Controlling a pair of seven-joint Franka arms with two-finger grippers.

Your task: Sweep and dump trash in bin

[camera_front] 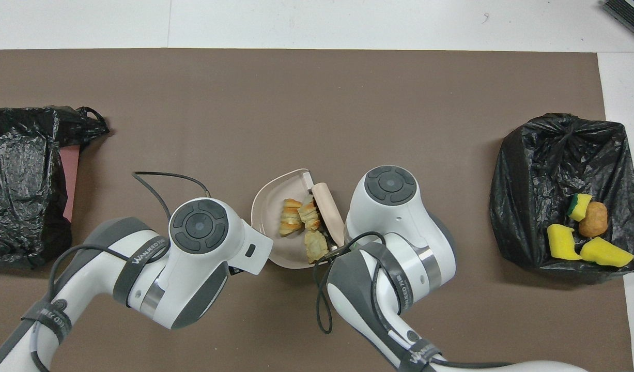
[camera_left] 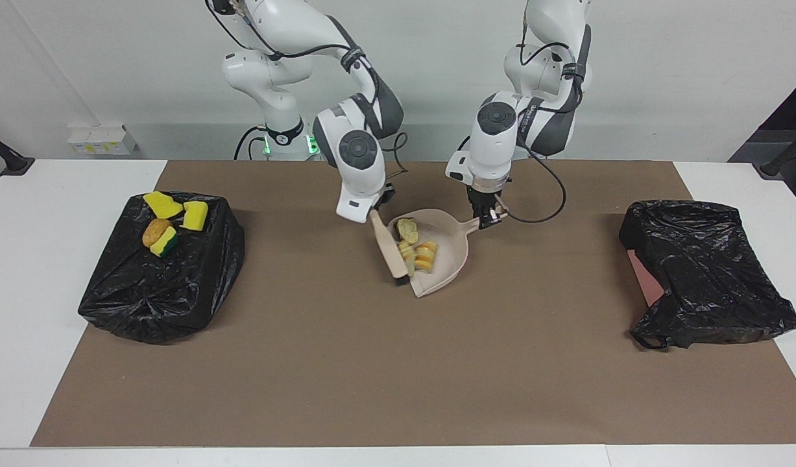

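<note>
The beige brush will go down from my right gripper on the brown mat (camera_front: 323,297) between my two arms, just a little nearer me than the dustpan.
A beige dustpan (camera_left: 454,251) (camera_front: 266,205) lies on the brown mat between the two arms. My left gripper (camera_left: 489,218) is shut on its handle. Three trash scraps (camera_left: 418,250) (camera_front: 302,218) lie inside the pan. My right gripper (camera_left: 374,211) is shut on the beige brush (camera_left: 385,247) (camera_front: 329,209), which leans against the pan's open edge, bristles down beside the scraps. The bin (camera_left: 157,279) (camera_front: 559,160), lined with a black bag, stands at the right arm's end of the table. It holds yellow sponge chunks and a brown lump (camera_left: 170,222) (camera_front: 580,232). In the overhead view both grippers are hidden under their wrists.
A second black bag (camera_left: 702,272) (camera_front: 22,175) with something pink under it lies at the left arm's end of the table. The brown mat (camera_left: 372,376) covers most of the white table. A cable loops from the left wrist (camera_left: 547,201).
</note>
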